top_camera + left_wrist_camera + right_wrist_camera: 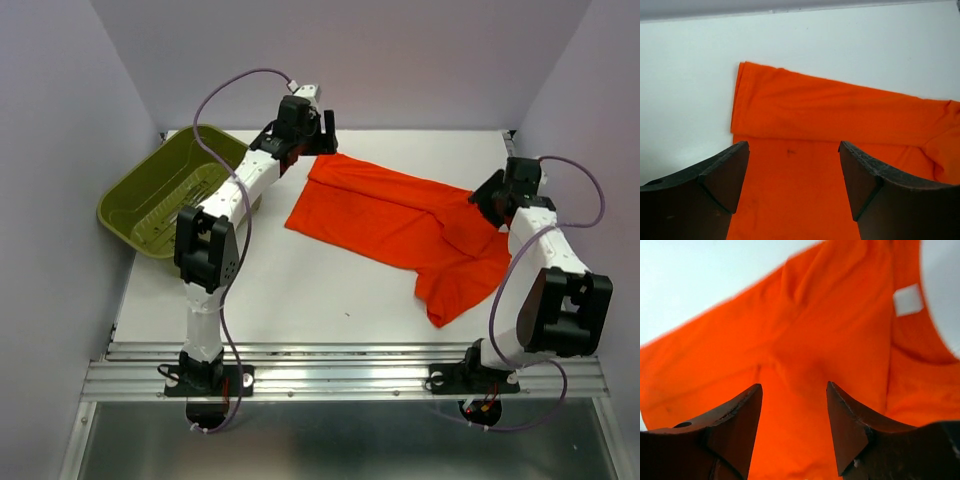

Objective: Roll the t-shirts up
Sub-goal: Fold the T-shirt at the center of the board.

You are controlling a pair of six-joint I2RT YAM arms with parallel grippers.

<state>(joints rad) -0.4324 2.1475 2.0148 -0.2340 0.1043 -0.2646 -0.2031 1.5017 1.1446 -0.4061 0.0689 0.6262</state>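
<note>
The orange-red t-shirt's sleeve sticks out toward the metal rail, and my right gripper should close on its near corner (440,325).
The orange-red t-shirt (400,220) lies folded into a long band, slanting across the white table from far left to near right. My left gripper (322,135) hangs over its far-left end. In the left wrist view its jaws (794,147) stand wide open above the flat cloth (840,115), beside a folded edge, with nothing between them. My right gripper (490,200) is at the shirt's right end. Its jaws (794,387) are open over wrinkled cloth (830,330) close to the collar, where a white label (907,299) shows.
An olive-green slotted basket (170,195) sits tilted at the table's left edge, behind the left arm. Lavender walls close in the left, far and right sides. A metal rail (340,375) runs along the near edge.
</note>
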